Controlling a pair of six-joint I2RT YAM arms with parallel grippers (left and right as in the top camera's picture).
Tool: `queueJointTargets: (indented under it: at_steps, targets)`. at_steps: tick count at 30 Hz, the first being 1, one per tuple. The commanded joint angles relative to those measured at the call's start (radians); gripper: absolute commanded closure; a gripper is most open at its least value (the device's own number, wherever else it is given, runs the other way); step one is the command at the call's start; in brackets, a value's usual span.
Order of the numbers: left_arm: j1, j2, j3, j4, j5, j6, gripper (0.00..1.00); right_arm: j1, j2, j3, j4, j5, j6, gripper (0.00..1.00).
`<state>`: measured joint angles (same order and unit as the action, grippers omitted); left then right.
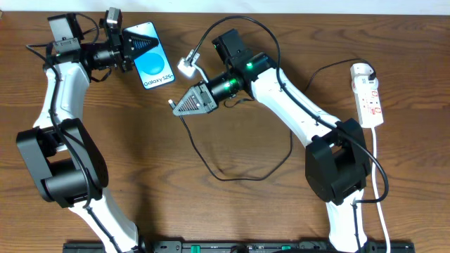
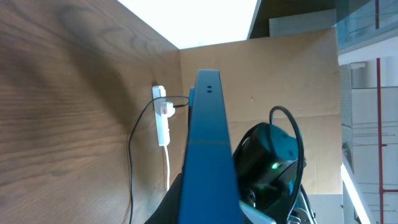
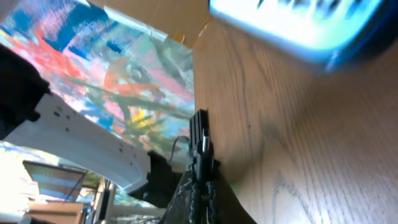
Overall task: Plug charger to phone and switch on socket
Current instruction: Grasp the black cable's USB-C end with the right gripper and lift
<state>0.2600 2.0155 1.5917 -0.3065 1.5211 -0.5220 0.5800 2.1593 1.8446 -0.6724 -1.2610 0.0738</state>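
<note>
Next, I let go of the charger's small black plug with my right gripper on the bare table inside the black cable's loop (image 1: 225, 119).
The phone (image 1: 156, 65), its blue screen facing up, lies tilted at the back left with my left gripper (image 1: 139, 46) shut on its far end. In the left wrist view the phone (image 2: 205, 149) shows edge-on between the jaws. My right gripper (image 1: 179, 104) is shut on the charger's small black plug (image 1: 171, 104), a short way in front of the phone. The plug (image 3: 199, 134) sticks out past the closed fingers (image 3: 198, 186), and the phone (image 3: 298, 25) is a blur ahead. The charger's black cable (image 1: 211, 165) loops over the table. The white socket (image 1: 369, 95) lies at the far right.
My right gripper's wrist camera, with its cable, shows between the phone and the right arm. The socket's white cord (image 1: 380, 190) runs toward the front edge. The socket (image 2: 161, 118) and a black lead also show far off in the left wrist view, beside the right arm (image 2: 267, 165).
</note>
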Motion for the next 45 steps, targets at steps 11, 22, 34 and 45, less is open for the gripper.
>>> queueJointTargets:
  at_steps: [11, 22, 34, 45]
  targets:
    - [-0.04, -0.022, -0.004, 0.005, 0.05, -0.03, 0.93, -0.021, 0.004, 0.006, 0.12, 0.02, 0.248, 0.99]
    - [-0.034, -0.023, -0.004, 0.193, 0.05, -0.157, 0.92, -0.038, 0.005, -0.121, 0.425, -0.078, 0.423, 0.99]
    - [-0.034, -0.023, -0.004, 0.481, 0.05, -0.382, 0.93, -0.041, 0.006, -0.232, 0.919, -0.137, 0.732, 0.99]
    - [-0.024, -0.023, -0.004, 0.481, 0.049, -0.386, 0.93, -0.063, 0.008, -0.24, 0.79, -0.053, 0.688, 0.99]
